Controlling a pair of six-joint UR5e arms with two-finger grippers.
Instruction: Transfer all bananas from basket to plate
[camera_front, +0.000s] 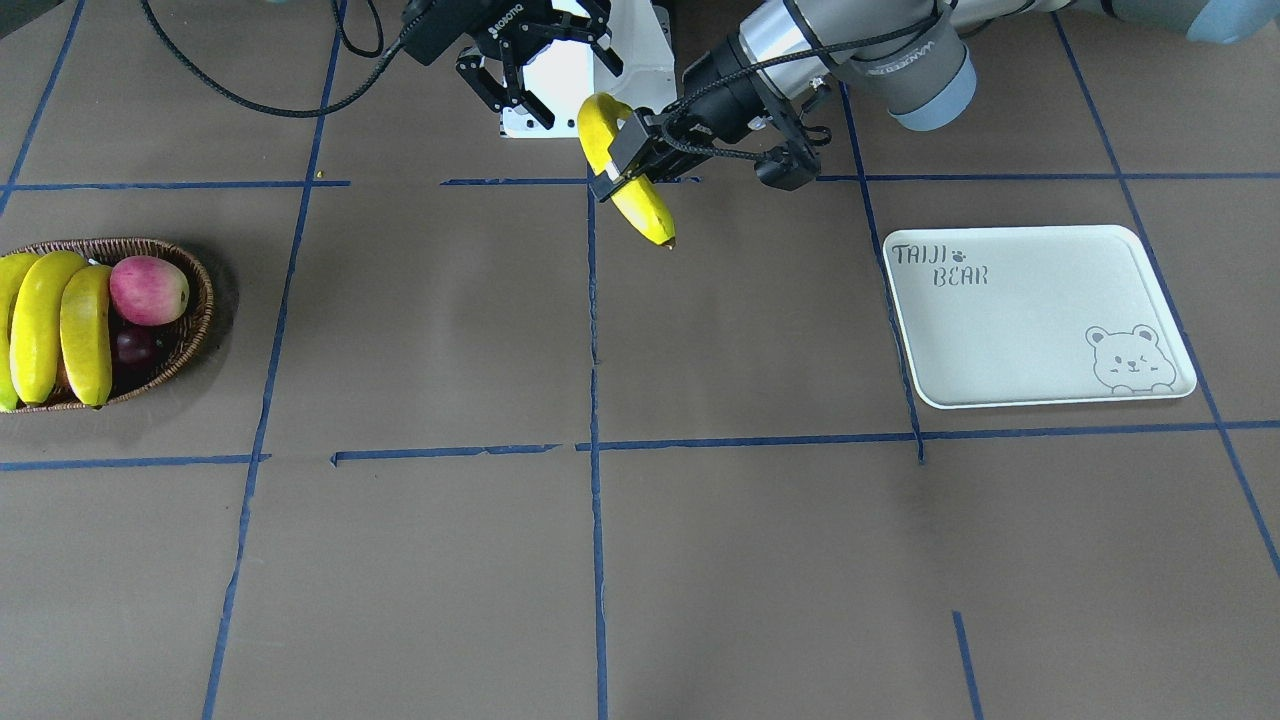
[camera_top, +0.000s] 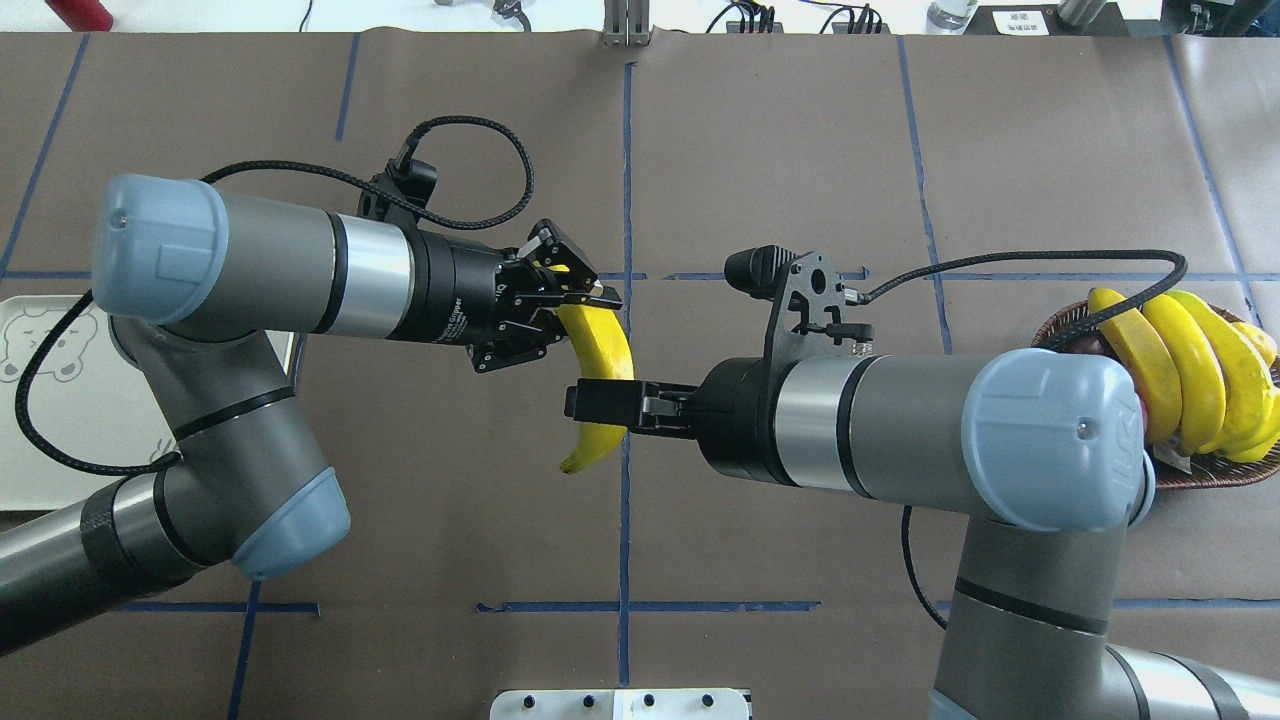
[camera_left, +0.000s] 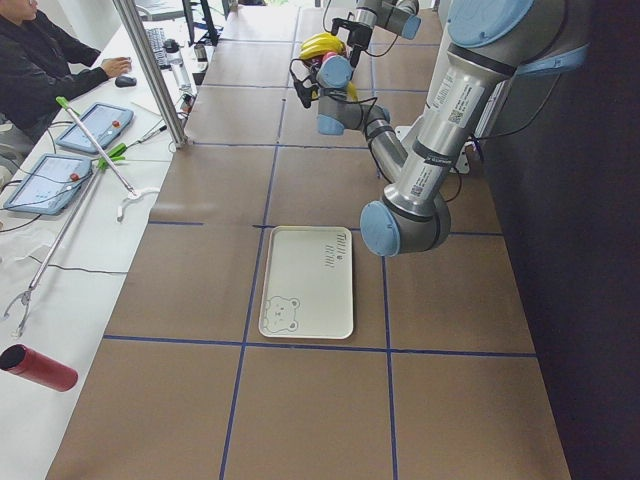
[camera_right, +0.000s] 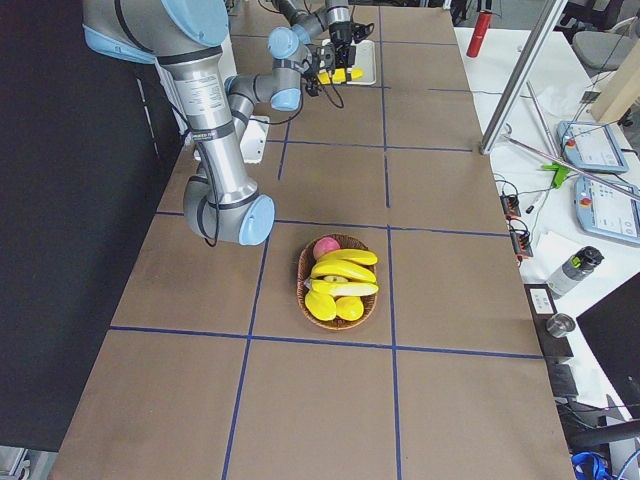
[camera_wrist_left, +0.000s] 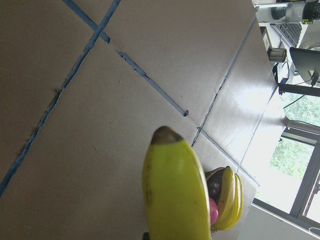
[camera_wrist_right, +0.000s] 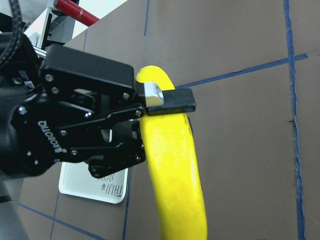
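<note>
With my left gripper, I next set the yellow banana, now hanging over the table's middle, down on the white plate (camera_front: 1130, 295), by the ears of the bear drawing.
A yellow banana (camera_front: 645, 205) hangs in the air over the table's middle, between the two arms. My left gripper (camera_front: 622, 160) is shut on it; the overhead view shows this grip at the banana's (camera_top: 600, 345) far end. My right gripper (camera_front: 555, 80) is open, its jaws spread by the banana's other end; I cannot tell if it touches. Three more bananas (camera_front: 40, 325) lie in the wicker basket (camera_front: 190, 330) on my right side. The white bear plate (camera_front: 1040, 320) lies bare on my left side.
A pink-red apple (camera_front: 148, 290) and a dark, round fruit share the basket. Blue tape lines cross the brown table cover. The robot's white base plate (camera_front: 650, 60) sits at the back edge. An operator (camera_left: 40, 60) sits beyond the table's far side.
</note>
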